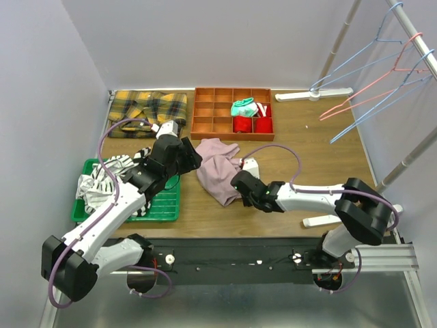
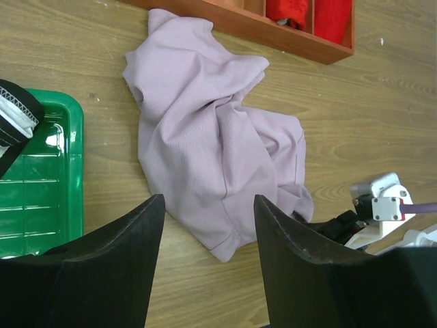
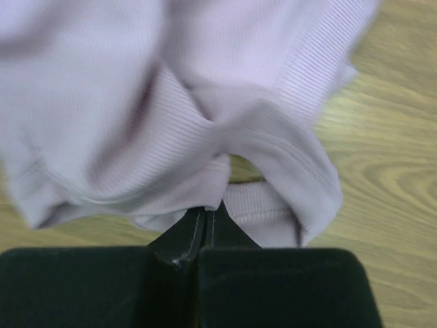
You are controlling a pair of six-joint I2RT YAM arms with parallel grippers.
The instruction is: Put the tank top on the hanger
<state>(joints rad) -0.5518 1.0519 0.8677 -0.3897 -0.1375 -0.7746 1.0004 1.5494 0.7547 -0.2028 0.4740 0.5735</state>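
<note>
Next, my left gripper will grab the tank top by its far corner [image 1: 203, 144] [image 2: 153, 34], beside the orange divider tray and on the green tray's side.
The mauve-pink tank top [image 1: 218, 167] lies crumpled on the wooden table, in front of the orange divider tray. It lies in the middle of the left wrist view [image 2: 212, 143] and fills much of the right wrist view [image 3: 171, 102]. My right gripper [image 1: 242, 186] is shut on the tank top's near right edge, a fold pinched at its fingertips [image 3: 210, 213]. My left gripper [image 1: 183, 156] is open and empty, just left of the tank top and above the table [image 2: 208, 205]. Light-blue wire hangers [image 1: 372, 65] hang on the rack at the far right.
A green tray [image 1: 164, 205] holding a black-and-white striped garment [image 1: 102, 179] sits at the left. A yellow plaid cloth [image 1: 147, 109] lies at the back left. The orange divider tray [image 1: 232, 113] holds red and green items. A pink hanger [image 1: 382, 85] hangs among the blue ones.
</note>
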